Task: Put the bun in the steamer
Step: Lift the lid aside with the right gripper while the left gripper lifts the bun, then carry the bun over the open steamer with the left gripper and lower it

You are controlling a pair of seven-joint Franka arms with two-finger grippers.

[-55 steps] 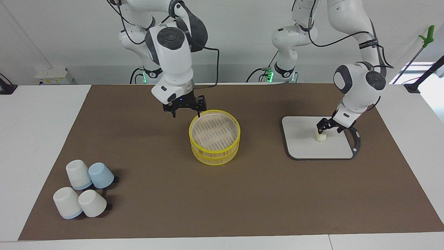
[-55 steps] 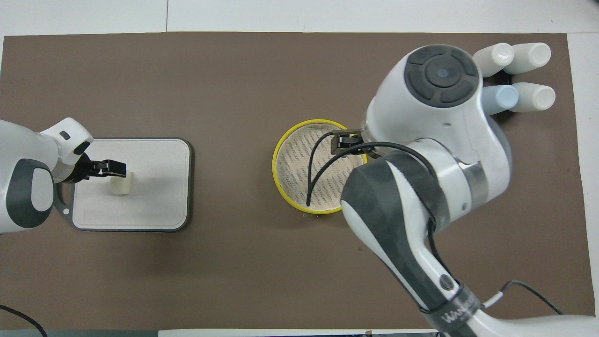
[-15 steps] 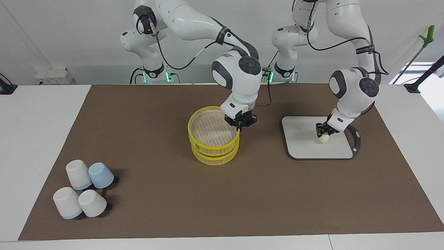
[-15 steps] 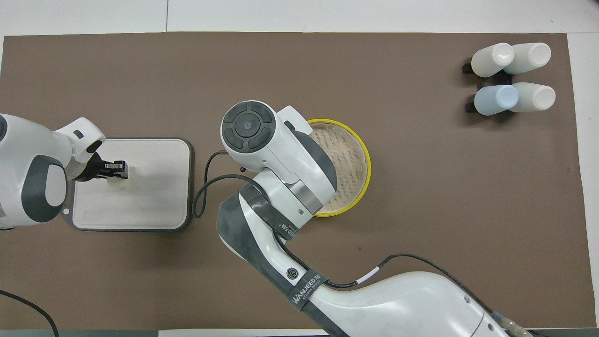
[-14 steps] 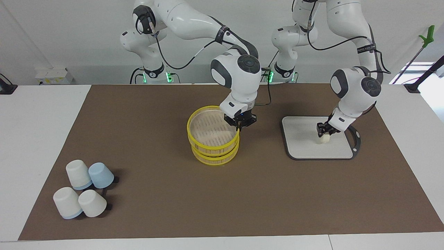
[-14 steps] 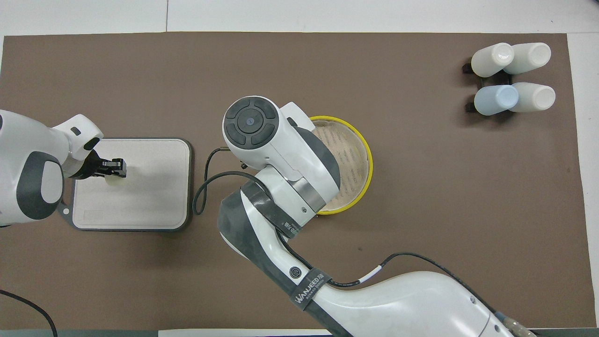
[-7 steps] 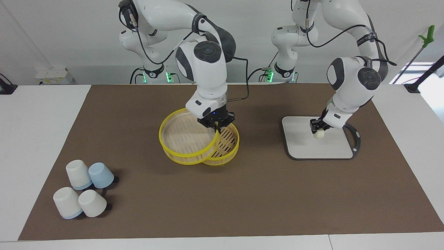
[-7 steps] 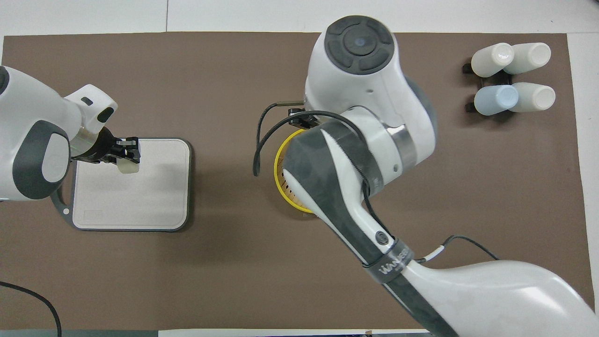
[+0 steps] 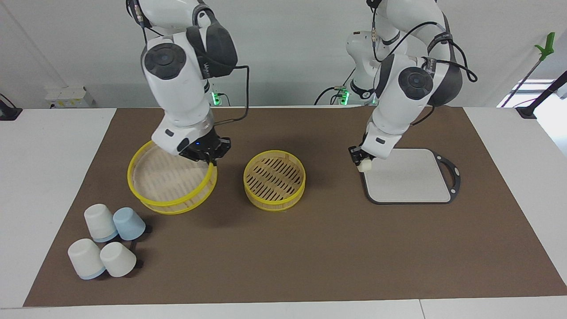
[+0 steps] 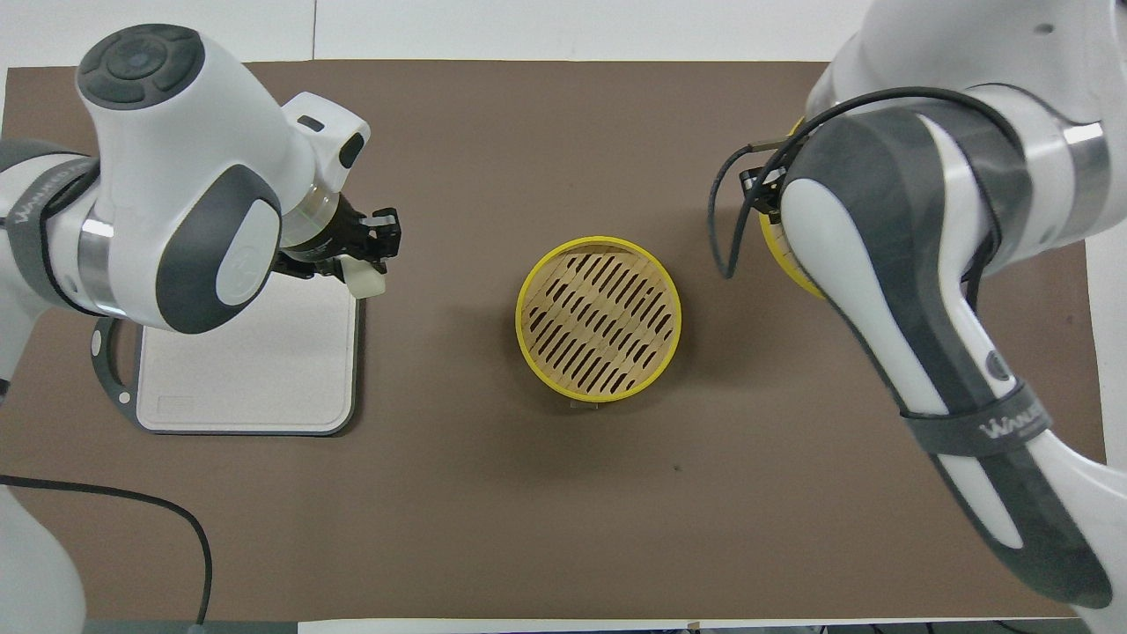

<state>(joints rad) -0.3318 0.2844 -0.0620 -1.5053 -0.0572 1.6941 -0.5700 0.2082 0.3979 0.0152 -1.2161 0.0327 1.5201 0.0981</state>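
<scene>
Next, my left gripper lets go of the bun on the middle of the lower level's slatted bottom point(image 10: 599, 332) in the steamer.
My left gripper point(image 9: 362, 161) is shut on the small cream-white bun point(image 9: 365, 165) and holds it in the air over the corner of the grey cutting board point(image 9: 412, 182) on the steamer's side; gripper point(image 10: 370, 262) and bun point(image 10: 365, 281) also show in the overhead view. The steamer's basket point(image 9: 274, 180) stands on the brown mat, its slatted floor bare point(image 10: 599, 321). My right gripper point(image 9: 211, 160) is shut on the rim of the steamer's woven lid point(image 9: 170, 185) and holds it tilted, low over the mat toward the right arm's end.
Several upturned white and pale-blue cups point(image 9: 108, 241) stand near the mat's corner at the right arm's end, close to the held lid. The overhead view hides them under my right arm. The cutting board point(image 10: 255, 370) lies bare at the left arm's end.
My right gripper lifted the steamer's lid off the basket and carried it toward the right arm's end. My left gripper closed on the bun, lifted it and moved toward the steamer.
</scene>
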